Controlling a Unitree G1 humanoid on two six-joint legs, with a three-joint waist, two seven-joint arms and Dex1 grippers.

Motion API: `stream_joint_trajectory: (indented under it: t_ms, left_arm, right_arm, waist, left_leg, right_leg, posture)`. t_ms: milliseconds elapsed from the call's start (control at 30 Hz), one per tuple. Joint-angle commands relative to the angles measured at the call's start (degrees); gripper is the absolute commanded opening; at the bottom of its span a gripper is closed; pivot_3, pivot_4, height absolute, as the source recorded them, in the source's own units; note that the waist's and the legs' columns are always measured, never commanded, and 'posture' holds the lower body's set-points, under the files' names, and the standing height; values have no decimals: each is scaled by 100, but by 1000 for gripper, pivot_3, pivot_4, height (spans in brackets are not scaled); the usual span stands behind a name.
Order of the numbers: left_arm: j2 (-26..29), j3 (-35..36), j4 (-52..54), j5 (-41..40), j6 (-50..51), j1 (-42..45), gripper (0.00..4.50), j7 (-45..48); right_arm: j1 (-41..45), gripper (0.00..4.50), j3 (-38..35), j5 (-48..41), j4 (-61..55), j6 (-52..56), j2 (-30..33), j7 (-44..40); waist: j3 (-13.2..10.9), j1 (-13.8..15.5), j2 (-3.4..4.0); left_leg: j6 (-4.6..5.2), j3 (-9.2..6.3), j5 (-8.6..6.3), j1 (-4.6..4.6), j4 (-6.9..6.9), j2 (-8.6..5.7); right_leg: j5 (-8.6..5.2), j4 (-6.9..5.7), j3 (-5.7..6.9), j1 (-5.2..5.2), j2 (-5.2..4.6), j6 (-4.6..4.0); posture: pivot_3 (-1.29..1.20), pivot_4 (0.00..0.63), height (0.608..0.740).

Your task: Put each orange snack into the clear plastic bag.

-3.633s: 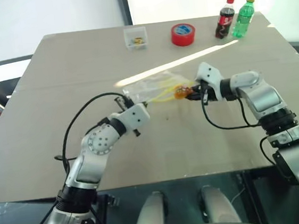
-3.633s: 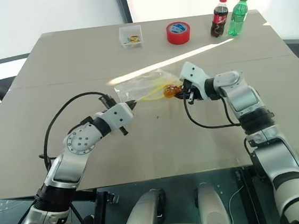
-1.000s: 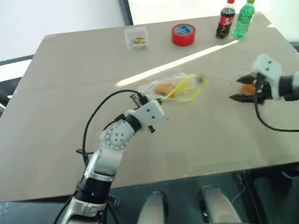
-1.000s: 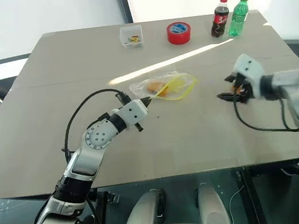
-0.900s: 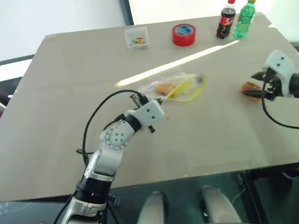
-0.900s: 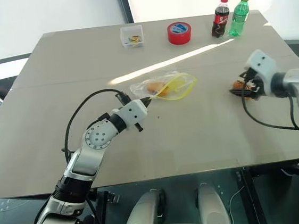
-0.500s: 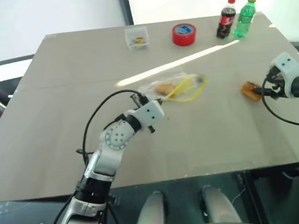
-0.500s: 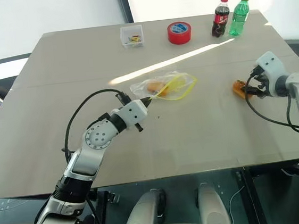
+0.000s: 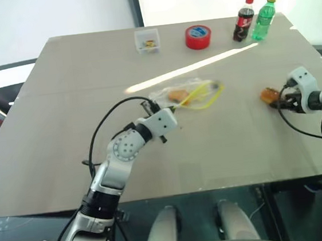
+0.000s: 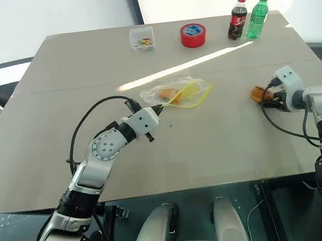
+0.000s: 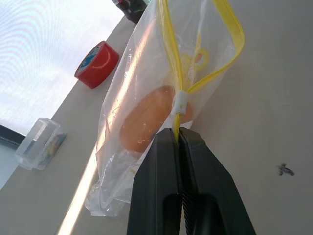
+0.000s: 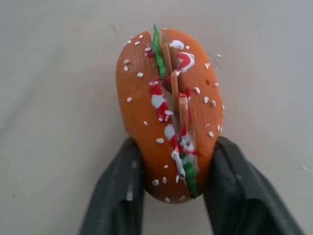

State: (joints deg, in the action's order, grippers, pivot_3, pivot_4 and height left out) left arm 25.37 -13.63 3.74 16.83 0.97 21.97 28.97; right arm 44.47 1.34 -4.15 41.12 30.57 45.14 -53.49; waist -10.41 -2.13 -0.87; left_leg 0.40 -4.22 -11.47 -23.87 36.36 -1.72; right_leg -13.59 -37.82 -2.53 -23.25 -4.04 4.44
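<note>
Next, my right gripper lets go of the dotted orange snack just inside the yellow zip of the clear plastic bag [image 9: 209, 98].
My left gripper [image 11: 177, 134] is shut on the yellow zip strip of the clear plastic bag [image 9: 189, 91], which lies mid-table. One orange snack [image 11: 146, 122] sits inside the bag. A second orange snack [image 12: 168, 117], with sesame-like dots and red and green filling, lies on the table at the right [image 9: 269, 94]. My right gripper [image 12: 176, 152] has its two fingers pressed against both sides of this snack, low over the tabletop.
Along the table's far edge stand a small clear box [image 9: 146, 41], a red tape roll [image 9: 198, 36], a cola bottle [image 9: 242, 20] and a green bottle [image 9: 262, 18]. The table's right edge runs close behind my right arm.
My right gripper left the bag, swung right and dropped to the second snack, then closed its fingers around it. The left gripper and the bag have stayed put over the last second.
</note>
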Motion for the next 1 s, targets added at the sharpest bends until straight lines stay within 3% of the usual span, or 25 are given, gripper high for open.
stream_joint_trajectory:
  t_ms: [33,233,367,500,1000]
  left_arm:
    - [29,38,124,23,-64,24,0,-30]
    - [8,12,113,23,-72,34,0,-29]
    - [-11,-4,82,21,-85,68,0,-27]
    - [-31,-27,59,17,-98,93,0,-25]
    - [-58,-187,170,30,-400,132,0,71]
  right_arm:
    - [156,380,-55,-37,-458,-49,52,-78]
    - [-177,380,-155,-581,-2100,-36,-70,-565]
    - [-442,380,152,-832,-3346,290,-129,-862]
    - [-357,380,527,-843,-3886,572,-376,-841]
    - [685,380,1327,-232,-2655,1124,-1229,-247]
  waist:
    - [0,-3,0]
    - [-1,-18,2]
    - [-1,16,2]
    - [-1,10,2]
    - [-1,13,3]
  left_leg:
    - [0,0,0,0,0,0]
    - [0,-4,0,0,0,2]
    - [0,-8,0,-1,1,0]
    - [0,-15,0,-1,5,0]
    - [-1,-23,0,0,5,0]
  right_leg:
    - [0,0,0,0,0,0]
    - [0,-1,1,-1,2,0]
    - [0,0,5,1,0,1]
    - [0,-1,5,2,-1,1]
    - [0,-2,7,0,0,0]
  posture:
    - [0,150,740]
    - [0,150,740]
    - [0,150,740]
    - [0,150,740]
    - [0,150,740]
